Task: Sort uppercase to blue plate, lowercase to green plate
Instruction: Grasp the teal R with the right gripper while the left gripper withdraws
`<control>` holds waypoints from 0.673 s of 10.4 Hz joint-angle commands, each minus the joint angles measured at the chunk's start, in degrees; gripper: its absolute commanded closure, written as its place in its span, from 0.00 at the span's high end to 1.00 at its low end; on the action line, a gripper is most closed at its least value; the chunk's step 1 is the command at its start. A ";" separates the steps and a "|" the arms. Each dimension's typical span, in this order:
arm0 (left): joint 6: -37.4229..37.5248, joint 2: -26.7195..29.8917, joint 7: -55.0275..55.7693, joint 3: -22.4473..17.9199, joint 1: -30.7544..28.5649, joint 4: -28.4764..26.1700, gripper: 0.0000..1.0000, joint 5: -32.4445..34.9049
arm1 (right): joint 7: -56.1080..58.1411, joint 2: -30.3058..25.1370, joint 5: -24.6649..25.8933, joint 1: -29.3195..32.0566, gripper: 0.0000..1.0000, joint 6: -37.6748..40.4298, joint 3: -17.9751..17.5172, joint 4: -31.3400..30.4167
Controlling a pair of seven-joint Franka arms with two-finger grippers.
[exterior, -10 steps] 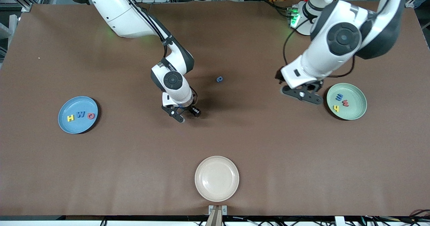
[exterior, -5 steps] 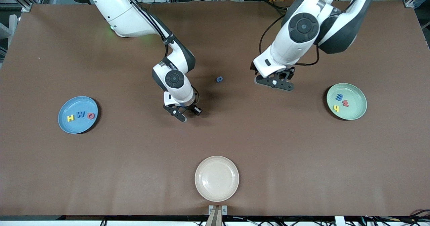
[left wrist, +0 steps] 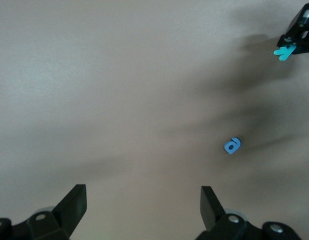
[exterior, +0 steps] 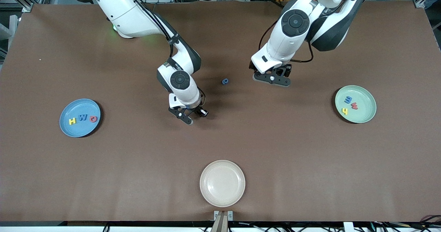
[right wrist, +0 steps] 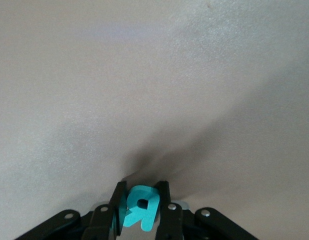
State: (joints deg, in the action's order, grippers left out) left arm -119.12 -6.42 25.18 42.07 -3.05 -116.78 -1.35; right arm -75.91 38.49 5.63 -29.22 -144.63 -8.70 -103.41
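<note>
Next, my left gripper closes across the round part (exterior: 225, 81) (left wrist: 231, 146) of the blue lowercase a, between the straight back of the letter and its curved side.
My right gripper (right wrist: 140, 205) is shut on a teal capital letter (right wrist: 139, 211), low over the middle of the table (exterior: 195, 117). The blue plate (exterior: 77, 130) at the right arm's end holds a yellow H (exterior: 72, 121), a blue W (exterior: 82, 118) and a red ring letter (exterior: 93, 119). On the green plate (exterior: 365, 114) at the left arm's end lie a blue m (exterior: 348, 100), a red w (exterior: 354, 106) and a yellow h (exterior: 344, 111). A blue lowercase a (exterior: 225, 81) (left wrist: 232, 145) lies on the table. My left gripper (exterior: 272, 79) (left wrist: 143, 200) hangs open beside it.
A cream-white plate (exterior: 222, 183) with nothing on it sits near the table's front edge. The brown table (exterior: 137, 163) is bare between the plates but for the blue a. In the left wrist view the right gripper (left wrist: 294, 42) shows farther off.
My right gripper's fingers have closed on the teal letter. The left arm has swung from beside the green plate toward the middle, stopping near the blue a.
</note>
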 commanded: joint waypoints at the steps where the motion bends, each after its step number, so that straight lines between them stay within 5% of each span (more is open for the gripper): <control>1: -5.40 3.08 1.01 1.95 -0.99 -5.37 1.00 -1.90 | 1.11 0.89 -0.97 -0.57 0.16 0.13 -0.09 -0.12; 4: -19.08 2.29 -0.56 4.76 -0.82 -11.78 1.00 -0.85 | 3.65 0.36 -0.88 0.21 0.16 1.09 -0.09 0.06; 7: -20.98 1.58 -12.29 4.86 -1.17 -12.77 1.00 1.70 | 9.27 -0.08 -0.88 1.88 0.16 9.15 0.09 3.21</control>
State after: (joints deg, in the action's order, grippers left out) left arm -139.11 -5.97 18.98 46.45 -3.16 -128.65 -0.74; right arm -70.08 38.52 5.62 -28.65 -139.31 -8.36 -102.06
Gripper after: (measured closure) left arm 0.000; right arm 0.700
